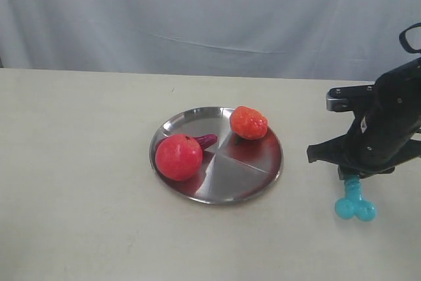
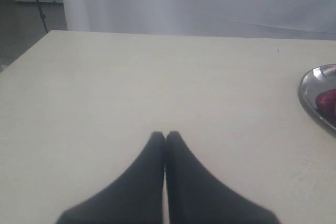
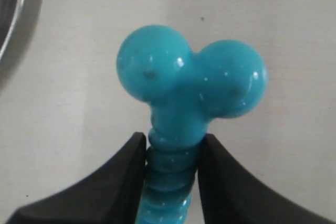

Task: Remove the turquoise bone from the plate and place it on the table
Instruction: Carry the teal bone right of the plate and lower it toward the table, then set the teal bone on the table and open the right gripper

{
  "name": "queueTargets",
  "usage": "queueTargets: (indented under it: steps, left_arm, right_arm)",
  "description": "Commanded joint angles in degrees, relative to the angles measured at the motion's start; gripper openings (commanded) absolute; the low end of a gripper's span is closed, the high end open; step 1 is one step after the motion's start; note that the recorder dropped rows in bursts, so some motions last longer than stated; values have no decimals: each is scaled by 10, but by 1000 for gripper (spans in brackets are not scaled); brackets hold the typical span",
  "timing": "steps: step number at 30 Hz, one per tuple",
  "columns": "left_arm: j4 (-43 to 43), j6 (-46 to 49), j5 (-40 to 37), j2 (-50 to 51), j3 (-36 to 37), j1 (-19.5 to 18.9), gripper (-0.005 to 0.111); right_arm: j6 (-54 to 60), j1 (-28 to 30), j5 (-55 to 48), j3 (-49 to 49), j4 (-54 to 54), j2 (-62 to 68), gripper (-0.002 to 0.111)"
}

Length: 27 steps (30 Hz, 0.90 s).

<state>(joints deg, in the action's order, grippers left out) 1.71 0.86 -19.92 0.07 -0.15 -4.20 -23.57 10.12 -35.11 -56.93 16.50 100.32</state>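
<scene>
Next, my right gripper lets go of the turquoise bone on the bare table (image 1: 317,185) (image 3: 92,163) close beside the steel plate's rim.
The turquoise bone (image 1: 355,203) is held low over the beige table (image 1: 79,182), to the right of the steel plate (image 1: 260,179). My right gripper (image 1: 354,177) is shut on its ribbed shaft. In the right wrist view the bone (image 3: 191,85) fills the middle, with the right gripper (image 3: 172,145) pinching the shaft between both black fingers and the plate's rim (image 3: 18,19) at one corner. My left gripper (image 2: 165,136) is shut with nothing in it, high over bare table; it is outside the exterior view.
On the plate sit a red ball-like toy (image 1: 178,156), an orange-red strawberry-like toy (image 1: 248,122) and a dark purple toy (image 1: 206,140) half hidden behind the ball. The plate's edge (image 2: 310,100) shows in the left wrist view. A white curtain (image 1: 197,11) backs the table.
</scene>
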Motion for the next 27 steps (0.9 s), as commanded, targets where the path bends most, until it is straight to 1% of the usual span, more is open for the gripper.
queueTargets:
  steps: [1, 7, 15, 23, 27]
  left_arm:
    - [2, -2, 3, -1, 1, -3, 0]
    - [2, -2, 3, -1, 1, -3, 0]
    - [2, -2, 3, -1, 1, -3, 0]
    - [2, -2, 3, -1, 1, -3, 0]
    - [2, -2, 3, -1, 1, -3, 0]
  right_arm:
    - [5, 4, 18, -6, -1, 1, 0]
    - [2, 4, 28, -6, -9, 1, 0]
    - [70, 4, 71, -6, -117, 1, 0]
    - [71, 4, 77, -6, -134, 47, 0]
    - [93, 4, 96, -6, -134, 68, 0]
